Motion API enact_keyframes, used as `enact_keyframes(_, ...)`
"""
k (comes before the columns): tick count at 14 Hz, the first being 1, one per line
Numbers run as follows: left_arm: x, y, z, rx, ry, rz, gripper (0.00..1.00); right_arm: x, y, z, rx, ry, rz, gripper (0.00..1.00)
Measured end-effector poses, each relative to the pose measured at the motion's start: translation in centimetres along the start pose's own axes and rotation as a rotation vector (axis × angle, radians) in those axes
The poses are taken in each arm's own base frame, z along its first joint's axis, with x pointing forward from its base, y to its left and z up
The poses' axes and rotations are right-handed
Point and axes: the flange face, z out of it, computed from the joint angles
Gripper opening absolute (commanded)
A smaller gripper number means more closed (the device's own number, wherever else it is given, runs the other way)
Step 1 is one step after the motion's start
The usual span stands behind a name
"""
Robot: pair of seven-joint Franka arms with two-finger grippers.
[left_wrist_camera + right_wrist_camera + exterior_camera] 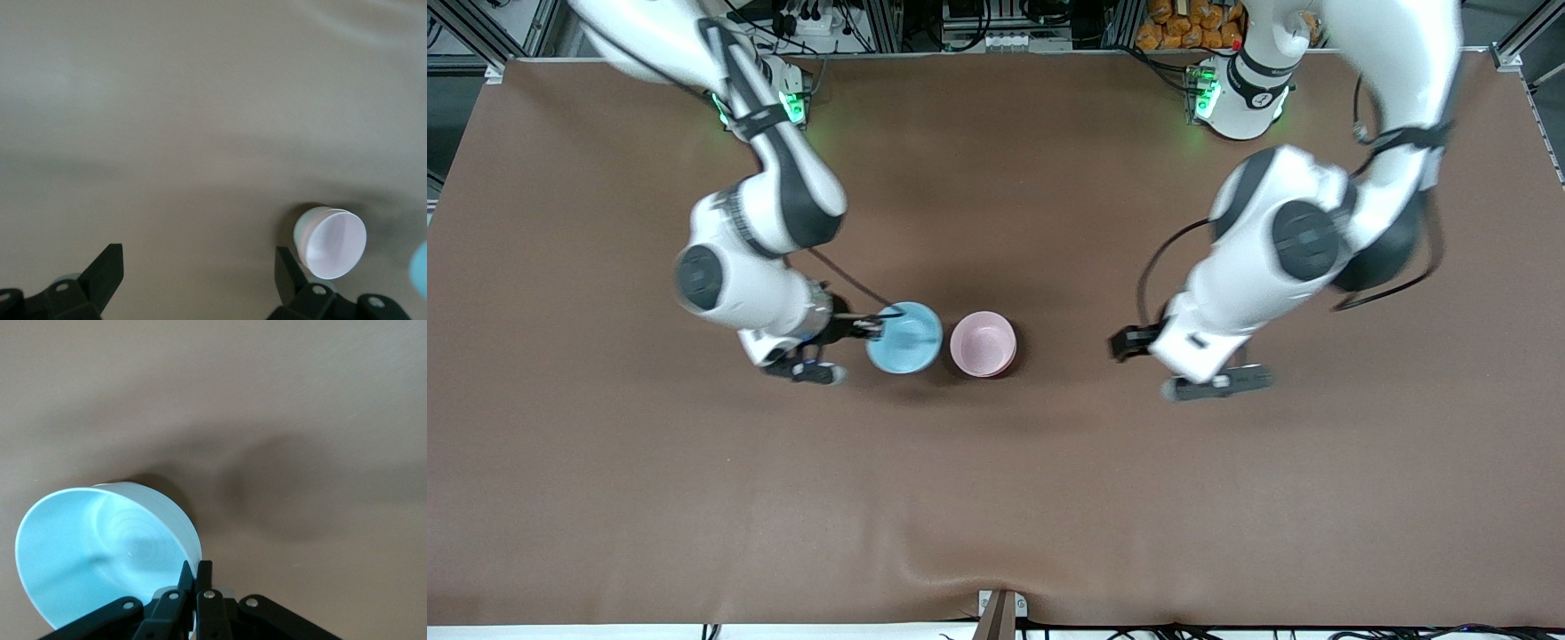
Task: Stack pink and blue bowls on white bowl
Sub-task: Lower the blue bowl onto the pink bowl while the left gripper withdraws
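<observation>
I should let go of the blue bowl, which hangs level well above the table, with my right gripper inside the upright pink bowl (983, 343).
The light blue bowl (904, 338) hangs level well above the table, beside the pink bowl (983, 344) toward the right arm's end. My right gripper (874, 327) is shut on its rim, one finger inside and one outside, as the right wrist view (198, 570) shows with the blue bowl (100, 553). The pink bowl (331, 242) sits upright; a whitish wall shows under its rim in the left wrist view, and no white bowl shows apart from it. My left gripper (1127, 343) is open and empty (200, 267), high over the table, apart from the pink bowl toward the left arm's end.
The brown table cloth (996, 498) covers the whole table. An edge of the blue bowl (421, 268) shows at the border of the left wrist view. Cables and equipment lie along the table edge at the robots' bases.
</observation>
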Motion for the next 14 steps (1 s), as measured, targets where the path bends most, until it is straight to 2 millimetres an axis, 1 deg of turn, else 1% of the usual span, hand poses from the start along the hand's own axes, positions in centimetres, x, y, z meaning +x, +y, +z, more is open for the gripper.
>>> enact_keyframes(2, 0.7, -3.7, -3.8, 0.017, 0.01, 0.03, 1.0, -2.1, -2.7, 1.9, 0.001, 0.016, 0.026, 0.0)
enact_keyframes(3, 1.0, -5.4, -5.3, 0.022, 0.018, 0.04, 1.0, -2.8, -3.7, 2.9, 0.003, 0.026, 0.042, 0.0)
enact_keyframes(5, 1.2, -7.6, -7.5, 0.029, 0.027, 0.034, 1.0, -3.9, -5.1, 4.7, 0.007, 0.043, 0.071, 0.0)
enact_keyframes(7, 1.0, -8.8, -8.5, 0.041, 0.016, 0.019, 1.0, -4.6, -5.8, 6.5, 0.005, 0.051, 0.089, 0.0)
enact_keyframes(10, 1.1, -10.3, -9.2, 0.05, 0.008, 0.014, 1.0, -4.5, -5.6, 8.2, -0.003, 0.052, 0.103, 0.0)
enact_keyframes(12, 1.7, -12.7, -9.9, 0.055, 0.003, 0.033, 1.0, -4.2, -5.3, 8.7, 0.005, 0.056, 0.123, 0.0)
enact_keyframes(14, 1.8, -15.0, -11.0, 0.066, -0.01, 0.054, 1.0, -4.1, -5.3, 8.9, 0.018, 0.055, 0.146, 0.0)
